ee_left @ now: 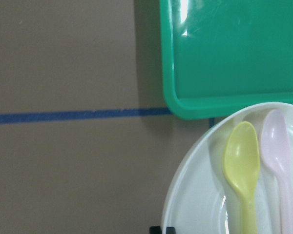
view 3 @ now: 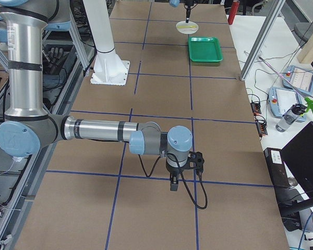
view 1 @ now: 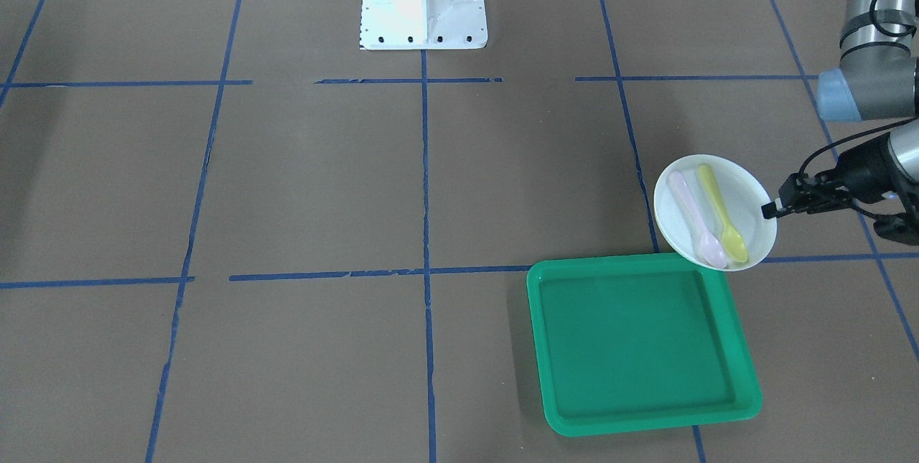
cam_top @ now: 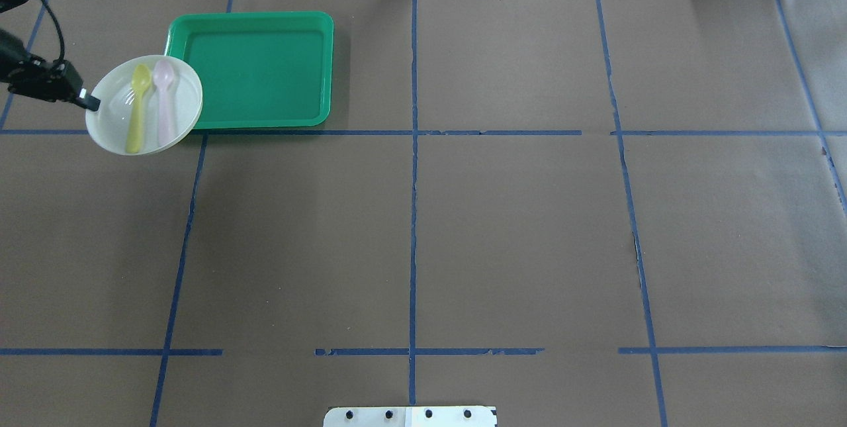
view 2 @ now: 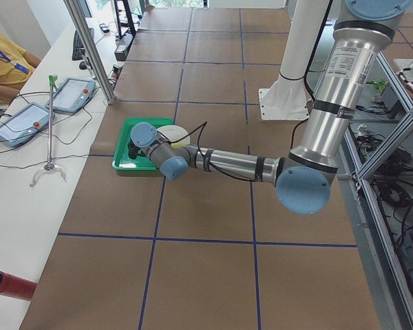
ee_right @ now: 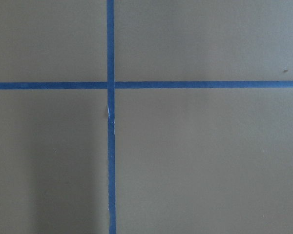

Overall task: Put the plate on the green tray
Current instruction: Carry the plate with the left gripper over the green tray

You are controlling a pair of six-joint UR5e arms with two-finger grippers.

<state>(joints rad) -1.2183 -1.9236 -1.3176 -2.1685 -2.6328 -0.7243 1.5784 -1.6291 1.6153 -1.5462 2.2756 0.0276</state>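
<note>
The white plate, spoons and all, will be let go by my left gripper in the middle of the green tray (view 1: 637, 337) (ee_left: 241, 41).
The white plate (view 1: 747, 194) is held a little above the table, and its edge overlaps the near corner of the green tray (view 1: 639, 341). A yellow spoon (view 1: 720, 212) and a pink spoon (view 1: 693, 219) lie in the plate. My left gripper (view 1: 772, 210) is shut on the plate's rim on the side away from the tray. In the overhead view the plate (cam_top: 112, 116) sits at the tray's (cam_top: 258, 69) left front corner, held by the left gripper (cam_top: 92, 104). The left wrist view shows the plate (ee_left: 200, 195) below the tray's corner (ee_left: 234, 48). My right gripper (view 3: 172, 185) hangs far from both; I cannot tell whether it is open or shut.
Brown paper with blue tape lines covers the table (cam_top: 423, 228). The robot's white base (view 1: 423, 0) stands at the table's middle edge. Operator tablets (view 2: 27, 120) lie on the side bench beyond the tray.
</note>
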